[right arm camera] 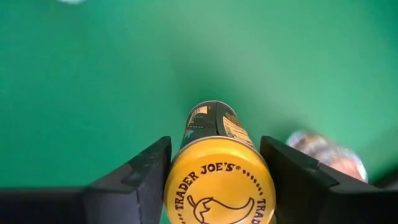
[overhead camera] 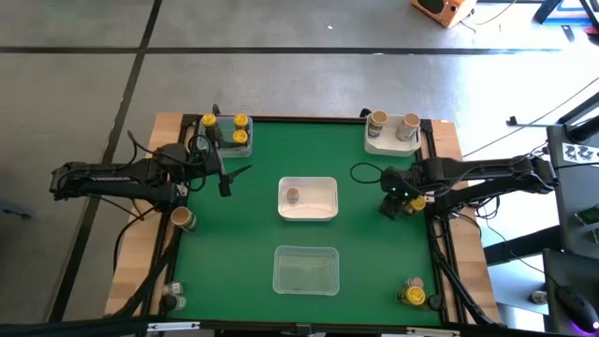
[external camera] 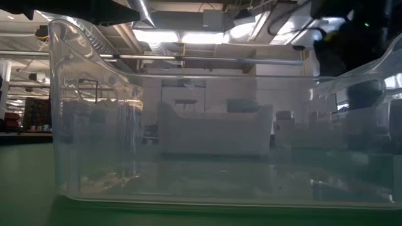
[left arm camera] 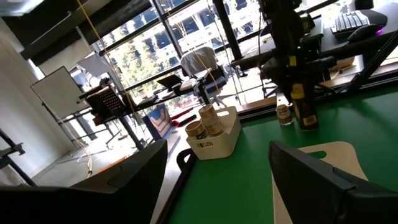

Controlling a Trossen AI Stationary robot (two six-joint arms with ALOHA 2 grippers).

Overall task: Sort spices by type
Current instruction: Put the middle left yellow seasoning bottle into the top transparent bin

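Observation:
The robot's right gripper needs to set the yellow-lidded jar down on the green mat (overhead camera: 300,153) just behind the white centre bin. That jar is now beside a grey-lidded one.
My right gripper (right arm camera: 214,171) is at the table's right side (overhead camera: 409,201), pointing steeply down, shut on a spice jar with a yellow lid (right arm camera: 219,180) and a dark label. A grey-lidded jar (right arm camera: 326,155) stands close beside it. My left gripper (left arm camera: 217,180) hovers open and level at the table's left (overhead camera: 229,178), holding nothing. Yellow-lidded jars stand in a clear bin (overhead camera: 229,131) at the far left, and tan-lidded ones in a white bin (overhead camera: 391,131) at the far right. One jar (overhead camera: 293,195) stands in the white centre bin (overhead camera: 323,198). My right gripper has the jar's yellow lid (right arm camera: 177,180) pinched between its two fingers, one on each side. The fingers (right arm camera: 140,177) come from above, slanting slightly. The jar hangs nearly upright below them; in the left wrist view it is up in the air, clear of the green mat.
An empty clear bin (overhead camera: 305,270) sits near the front centre and fills the low view (external camera: 201,125). Loose jars stand at the left edge (overhead camera: 182,218), the near left corner (overhead camera: 173,300) and the near right corner (overhead camera: 412,292).

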